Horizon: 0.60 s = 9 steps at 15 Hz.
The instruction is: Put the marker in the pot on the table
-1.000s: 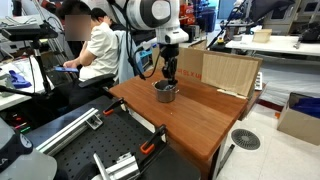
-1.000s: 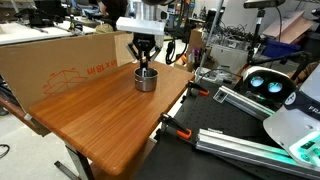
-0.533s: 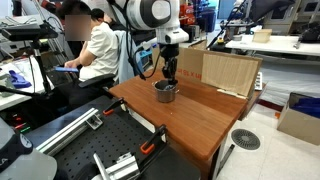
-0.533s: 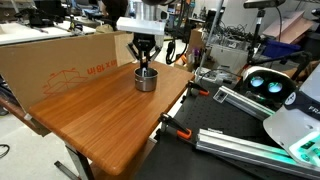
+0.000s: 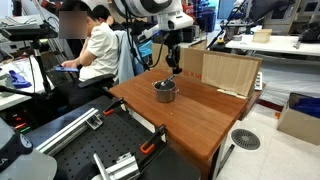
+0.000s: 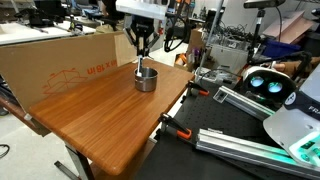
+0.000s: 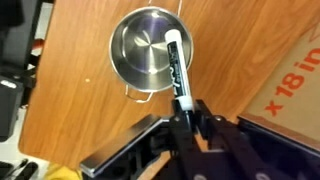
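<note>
Next, my gripper lets go of the marker on the bare tabletop (image 5: pixel 199 97) next to the pot, in front of the cardboard box.
The silvery pot (image 7: pixel 140 55) stands on the reddish-brown table (image 7: pixel 85 115) and shows in both exterior views (image 5: pixel 165 91) (image 6: pixel 146 79). My gripper (image 7: pixel 190 112) hangs straight above the pot (image 5: pixel 173 62) (image 6: pixel 143 52). Its fingers are close together around the black upper end of the marker (image 7: pixel 178 65). The marker is white with a dark label. It hangs at a slant, and its lower end is just inside the pot's mouth. I cannot tell whether that end touches the pot.
A big cardboard box (image 5: pixel 228 72) (image 6: pixel 60 60) (image 7: pixel 295 80) stands on the table just behind the pot. A seated person (image 5: pixel 95 50) is beyond the table. A black metal bench (image 5: pixel 100 145) (image 6: pixel 240 135) with clamps adjoins the table's edge.
The gripper has risen from the pot's rim to a short way above it, with the marker's top still between its fingers. The pot has not moved.
</note>
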Motion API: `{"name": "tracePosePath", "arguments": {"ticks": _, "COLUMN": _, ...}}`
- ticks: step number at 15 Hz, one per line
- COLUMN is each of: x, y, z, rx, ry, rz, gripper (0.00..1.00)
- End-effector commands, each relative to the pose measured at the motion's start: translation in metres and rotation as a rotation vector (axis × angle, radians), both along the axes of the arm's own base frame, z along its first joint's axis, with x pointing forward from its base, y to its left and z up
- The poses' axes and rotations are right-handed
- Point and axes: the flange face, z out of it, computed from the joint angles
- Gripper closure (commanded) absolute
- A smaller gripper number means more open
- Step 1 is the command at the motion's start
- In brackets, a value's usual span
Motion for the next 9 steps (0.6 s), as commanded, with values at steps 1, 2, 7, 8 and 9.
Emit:
{"name": "tracePosePath", "arguments": {"ticks": 1, "x": -0.011, "y": -0.014, "z": 0.029, "rx": 0.043, "ry": -0.051, "rz": 0.017, "gripper": 0.95}}
{"name": "tracePosePath", "arguments": {"ticks": 2, "x": -0.012, "y": -0.023, "z": 0.040, "rx": 0.065, "ry": -0.064, "rz": 0.016, "gripper": 0.95}}
{"name": "tracePosePath", "arguments": {"ticks": 7, "x": -0.015, "y": -0.072, "z": 0.085, "rx": 0.186, "ry": -0.149, "rz": 0.017, "gripper": 0.95}}
{"name": "tracePosePath", "arguments": {"ticks": 8, "x": -0.015, "y": -0.081, "z": 0.088, "rx": 0.200, "ry": -0.148, "rz": 0.019, "gripper": 0.95}}
{"name": "tracePosePath", "arguments": {"ticks": 9, "x": -0.015, "y": -0.090, "z": 0.085, "rx": 0.216, "ry": -0.129, "rz": 0.024, "gripper": 0.95}}
